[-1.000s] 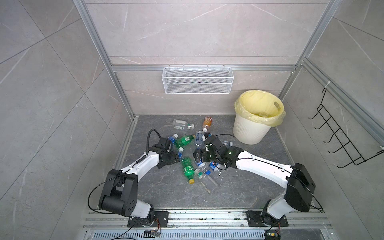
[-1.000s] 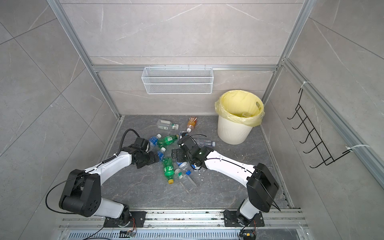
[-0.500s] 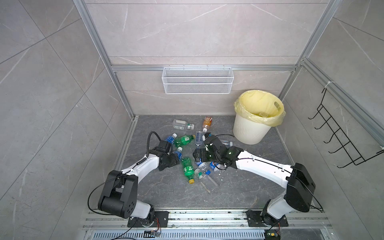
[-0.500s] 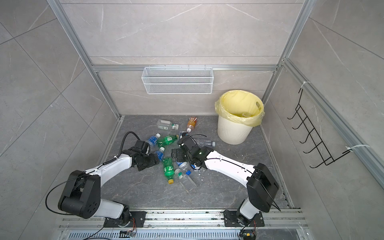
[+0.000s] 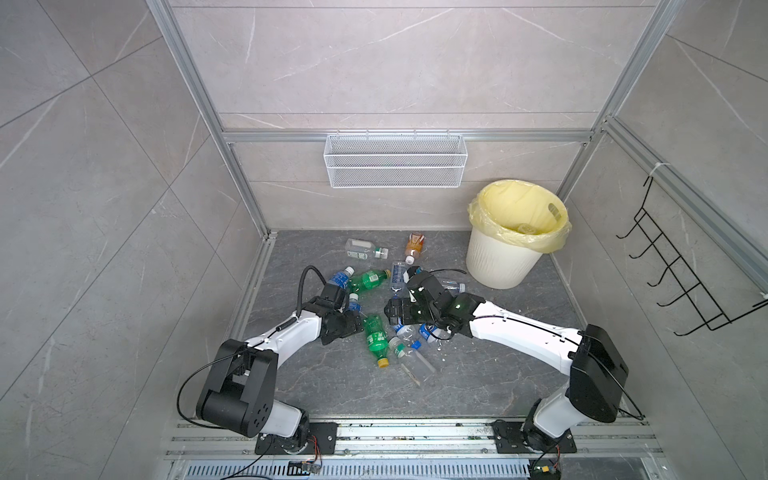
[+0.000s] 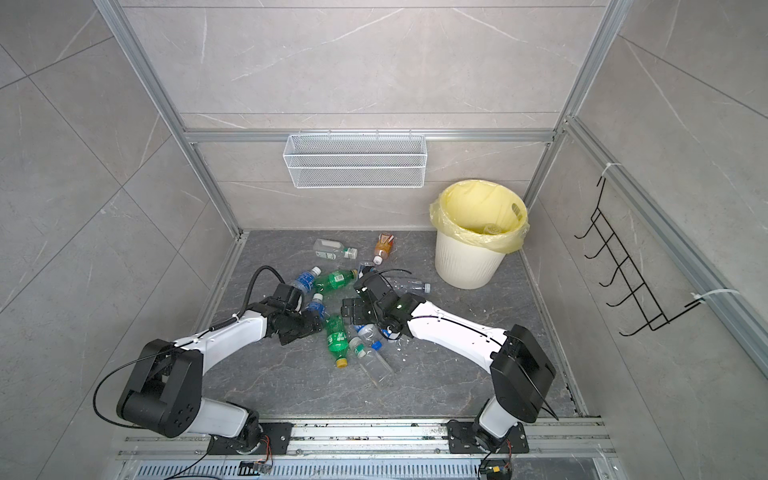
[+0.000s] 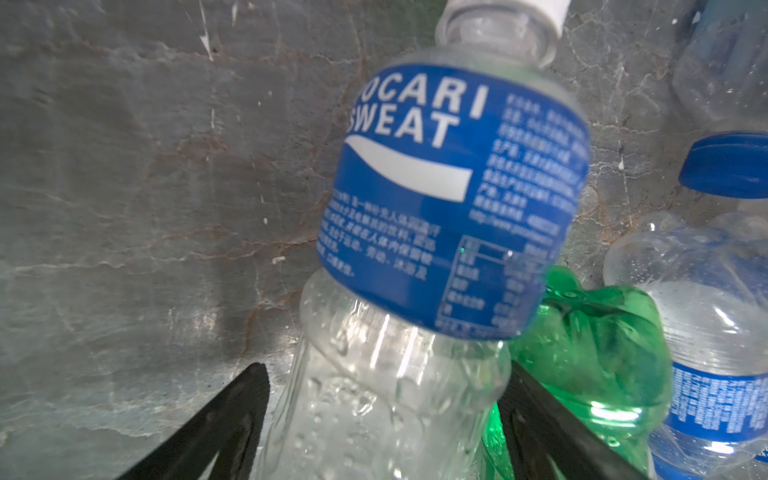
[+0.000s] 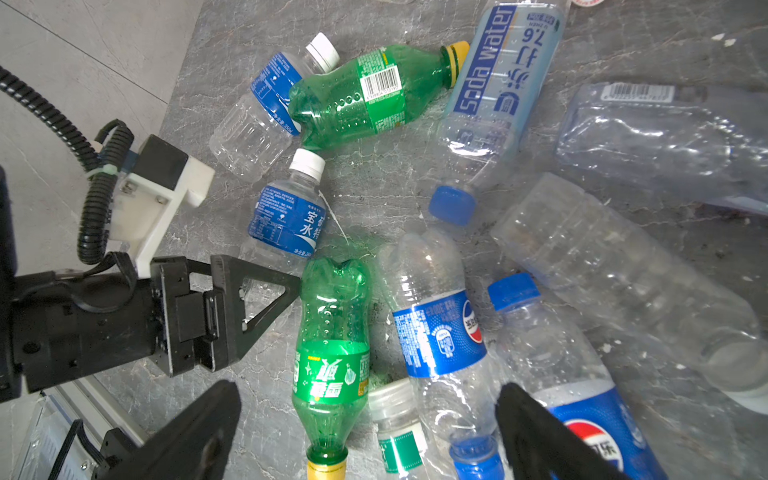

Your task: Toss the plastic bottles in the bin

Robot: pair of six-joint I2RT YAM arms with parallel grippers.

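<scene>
I will close my right gripper on the blue label (image 8: 288, 220) of the white-capped bottle that is at the fingers of my left gripper.
Several plastic bottles (image 5: 376, 334) lie in a heap mid-floor. My left gripper (image 7: 384, 399) is open around the clear lower body of a white-capped, blue-labelled bottle (image 7: 453, 187). One finger touches it and a thin gap shows at the other. In both top views that gripper (image 5: 351, 323) (image 6: 316, 323) sits just left of the heap. My right gripper (image 8: 370, 415) hovers open over a green bottle (image 8: 332, 332), a small green-labelled one and a blue-labelled one; in a top view it (image 5: 391, 311) is over the heap's right side. The bin (image 5: 498, 266) stands at the far right with a pale bottle inside.
A white wire mesh basket (image 5: 395, 166) hangs on the back wall. A black wire rack (image 5: 685, 282) sticks out from the right wall. Aluminium posts frame the corners. An orange-labelled bottle (image 5: 414, 245) and a clear one (image 5: 361, 248) lie apart near the back wall.
My left gripper has moved down a little, so its jaws now sit around the white-capped bottle, and they have narrowed slightly. The right arm has not moved.
</scene>
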